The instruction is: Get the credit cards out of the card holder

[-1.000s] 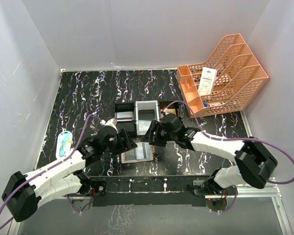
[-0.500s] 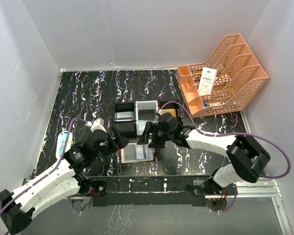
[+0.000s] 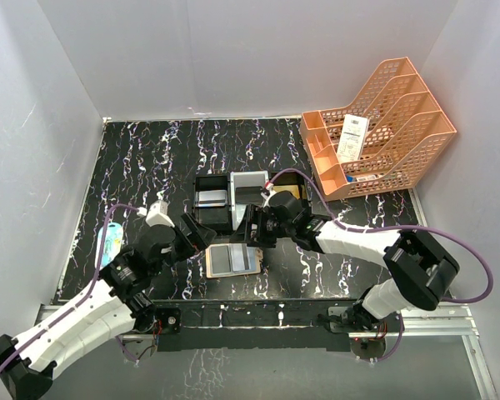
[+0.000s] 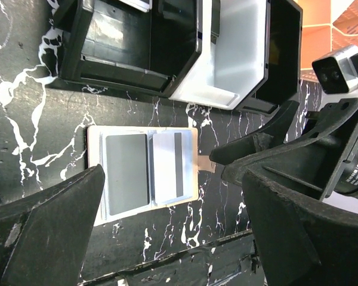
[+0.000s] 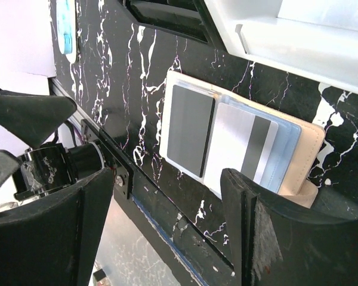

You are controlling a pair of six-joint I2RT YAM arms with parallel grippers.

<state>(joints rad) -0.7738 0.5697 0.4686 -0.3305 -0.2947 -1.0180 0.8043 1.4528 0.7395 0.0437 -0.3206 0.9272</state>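
Next, my left gripper grabs the silvery credit card's inner edge [image 3: 232,261] [image 4: 155,180], next to the dark grey card in the middle of the card holder.
The card holder [image 3: 210,265] lies open and flat on the black marbled table, just in front of the tray. Two credit cards sit in its slots: a dark grey one [image 4: 126,173] [image 5: 191,130] and a silvery one with a dark stripe [image 4: 169,165] [image 5: 241,149]. My left gripper [image 3: 193,237] [image 4: 173,199] hovers wide open off the holder's left side, holding nothing. Over the holder's right end my right gripper [image 3: 252,227] [image 5: 167,179] is open; one finger [image 5: 268,238] overlaps the tan corner, and I cannot tell if it touches.
Behind the holder stands a black-and-grey three-compartment tray [image 3: 232,218] with a grey card [image 3: 210,198] at left and a gold card [image 3: 288,192] at right. An orange file rack [image 3: 392,125] with a white receipt [image 3: 352,137] is back right. A blue packet [image 3: 108,244] lies far left.
My left arm has drawn back to the left and near side and opened wide. The right gripper has shifted left over the holder's right end and opened further.
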